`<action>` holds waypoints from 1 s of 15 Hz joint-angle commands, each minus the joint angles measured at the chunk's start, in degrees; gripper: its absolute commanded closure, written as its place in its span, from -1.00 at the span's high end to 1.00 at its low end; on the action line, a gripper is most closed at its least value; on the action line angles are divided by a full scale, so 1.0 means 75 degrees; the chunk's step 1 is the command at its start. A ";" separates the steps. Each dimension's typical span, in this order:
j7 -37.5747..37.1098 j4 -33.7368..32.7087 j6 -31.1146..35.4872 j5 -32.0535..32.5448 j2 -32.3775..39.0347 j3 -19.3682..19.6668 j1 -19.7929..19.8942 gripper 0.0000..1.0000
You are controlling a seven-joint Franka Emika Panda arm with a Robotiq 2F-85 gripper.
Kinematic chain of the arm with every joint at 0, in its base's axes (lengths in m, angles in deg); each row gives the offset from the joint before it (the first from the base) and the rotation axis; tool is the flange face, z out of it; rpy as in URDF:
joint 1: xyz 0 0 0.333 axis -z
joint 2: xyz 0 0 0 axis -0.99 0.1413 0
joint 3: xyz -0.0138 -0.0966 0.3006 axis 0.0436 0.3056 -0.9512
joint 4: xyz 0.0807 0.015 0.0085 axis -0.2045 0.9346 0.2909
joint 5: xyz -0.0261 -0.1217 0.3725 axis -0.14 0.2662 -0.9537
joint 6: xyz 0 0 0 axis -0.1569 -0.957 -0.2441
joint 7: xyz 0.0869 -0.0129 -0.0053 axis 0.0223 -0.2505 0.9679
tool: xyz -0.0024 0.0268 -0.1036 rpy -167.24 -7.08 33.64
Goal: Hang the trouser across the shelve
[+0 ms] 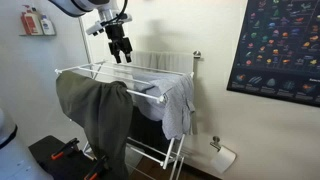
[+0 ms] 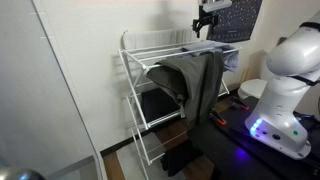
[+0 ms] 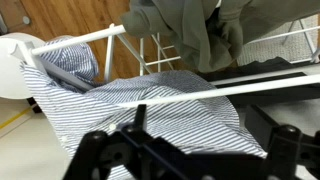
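Note:
My gripper is to move next to the middle of the trouser's top fold [image 1: 103, 83], over the near rail of the white rack, and close there.
The dark olive-grey trouser [image 1: 100, 115] hangs draped over the near end of the white wire rack [image 1: 75, 70]; it shows in both exterior views [image 2: 190, 80] and at the top of the wrist view [image 3: 185, 30]. The rack also shows in an exterior view [image 2: 135, 60] and as white rails in the wrist view [image 3: 180, 92]. My gripper [image 1: 120, 52] hovers above the rack's top rails, apart from the trouser, with fingers spread and nothing between them. It also shows in an exterior view [image 2: 205, 27] and in the wrist view [image 3: 190, 150].
A light striped shirt [image 1: 178, 100] hangs over the rack's far side, covering the lower left part of the wrist view [image 3: 150, 100]. A dark poster [image 1: 275, 45] hangs on the wall. A white towel hangs on a wall bar behind the rack. The white robot base [image 2: 280, 90] stands beside the rack.

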 commanded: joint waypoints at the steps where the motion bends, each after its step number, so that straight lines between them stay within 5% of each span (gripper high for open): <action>1: -0.0048 -0.0019 -0.0032 0.0063 0.0009 0.0176 -0.0196 1.00; 9: 0.0125 -0.0023 -0.0013 0.0049 0.0143 0.0172 -0.0319 1.00; 15: 0.1075 0.0116 -0.0062 -0.0548 0.0495 0.0099 -0.1105 1.00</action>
